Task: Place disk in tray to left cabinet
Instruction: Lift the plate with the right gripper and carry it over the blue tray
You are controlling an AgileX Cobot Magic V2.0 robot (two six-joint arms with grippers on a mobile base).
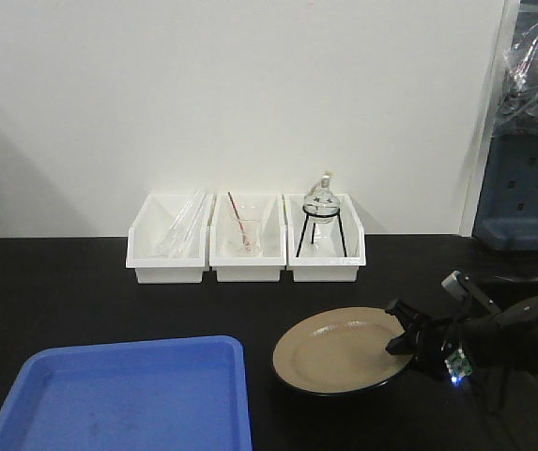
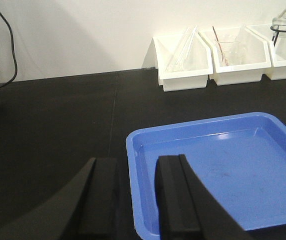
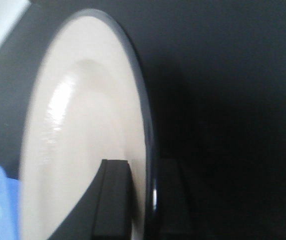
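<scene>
My right gripper needs to let go of the disk inside the blue tray, about midway [image 1: 135, 396] between the tray's two side rims.
The disk [image 1: 344, 352], tan inside with a black rim, is held tilted above the black table to the right of the blue tray [image 1: 128, 395]. My right gripper [image 1: 400, 340] holds the disk's right edge. In the right wrist view its fingers straddle the rim of the disk [image 3: 83, 125], one on the tan face and one under the black underside, and the gripper [image 3: 145, 200] is shut on it. My left gripper [image 2: 137, 200] is open high over the near-left rim of the tray [image 2: 222, 165], one finger outside and one over the inside. The left cabinet is out of view.
Three white bins [image 1: 247, 252] stand in a row against the back wall, holding glass tubes, a beaker and a flask on a black stand [image 1: 322, 225]. Blue-grey equipment [image 1: 522, 188] stands at the far right. A black cable [image 2: 5, 45] hangs at the left.
</scene>
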